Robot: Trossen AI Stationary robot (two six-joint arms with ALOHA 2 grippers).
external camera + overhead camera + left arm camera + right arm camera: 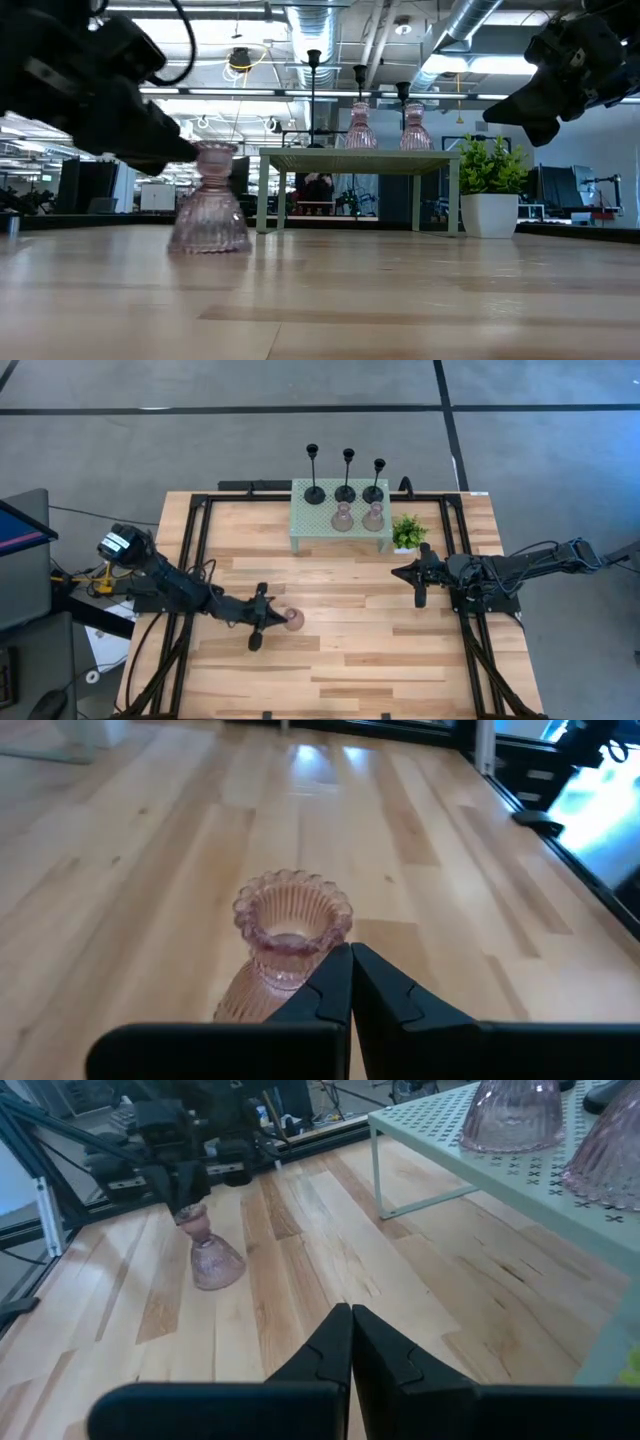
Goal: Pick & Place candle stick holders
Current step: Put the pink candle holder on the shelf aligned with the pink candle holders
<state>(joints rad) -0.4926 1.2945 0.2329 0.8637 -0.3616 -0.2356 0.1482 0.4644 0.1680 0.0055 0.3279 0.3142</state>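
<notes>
The shut fingers of my left gripper touch only the outside of the pink holder's cup. Next, I open them, line them up and close them around the holder's neck (213, 182).
One pink bulb-shaped holder (294, 621) stands upright on its base on the wooden table, left of the middle. It also shows in the low view (209, 205) and in the right wrist view (208, 1255). My left gripper (281, 619) is shut, with its tips at the holder's cup. Three black stem holders (345, 478) and two pink holders (358, 517) stand on the pale green mesh stand (308, 528) at the far edge. My right gripper (396, 571) is shut and empty. It hangs above the table, near the stand's right end. My left gripper has its shut fingertips (338, 963) against the outer side of the holder's scalloped cup rim (300, 912). It comes nearly level from the table's left side. It grips nothing. The holder stands upright with its base on the table.
A small green potted plant (408, 532) stands to the right of the stand, close to my right gripper. Dark frame rails (190, 550) run along the table's left and right sides. Bare wood lies across the near half of the table (350, 670).
</notes>
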